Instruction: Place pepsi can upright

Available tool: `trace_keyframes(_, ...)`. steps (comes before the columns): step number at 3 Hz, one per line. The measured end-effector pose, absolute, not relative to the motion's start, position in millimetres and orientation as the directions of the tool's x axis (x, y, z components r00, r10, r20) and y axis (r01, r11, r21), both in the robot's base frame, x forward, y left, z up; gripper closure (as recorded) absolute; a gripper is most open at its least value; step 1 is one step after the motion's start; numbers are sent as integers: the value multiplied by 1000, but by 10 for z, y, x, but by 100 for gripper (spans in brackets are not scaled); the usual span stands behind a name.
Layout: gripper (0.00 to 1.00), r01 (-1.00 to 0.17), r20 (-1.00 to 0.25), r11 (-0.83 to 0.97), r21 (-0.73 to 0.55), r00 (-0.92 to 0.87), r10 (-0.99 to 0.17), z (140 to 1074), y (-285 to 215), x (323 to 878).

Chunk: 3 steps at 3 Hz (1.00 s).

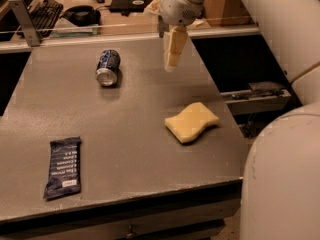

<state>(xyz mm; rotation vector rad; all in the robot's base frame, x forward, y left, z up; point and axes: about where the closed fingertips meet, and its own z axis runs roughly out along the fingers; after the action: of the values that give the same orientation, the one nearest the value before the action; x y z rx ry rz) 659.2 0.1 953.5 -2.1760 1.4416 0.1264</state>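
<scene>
Next, my gripper will go to the pepsi can's far end point(110, 57), opposite the silver end facing me, and close there.
The pepsi can point(108, 67) lies on its side on the far left-middle of the grey table point(125, 149), with a silver end facing me. My gripper point(172, 56) hangs pointing down above the far part of the table. It is to the right of the can, apart from it, and holds nothing that I can see.
A yellow sponge point(192, 122) lies right of centre. A flat dark blue snack wrapper point(63, 167) lies near the front left. A glass rail runs along the far edge, with a keyboard point(42, 11) and a desk behind it. My white body point(285, 174) fills the right side.
</scene>
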Motion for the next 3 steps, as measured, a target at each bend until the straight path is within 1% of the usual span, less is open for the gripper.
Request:
trace_keyframes(1,0,-840,-315,-372,-396,505,-804,9535,108,6658)
trace_keyframes(2,0,-716,-179,-569,-404,672,-719,9363,384,6960)
trace_keyframes(3,0,-619,-89,-683,-388,763,-641,9207,596,7157)
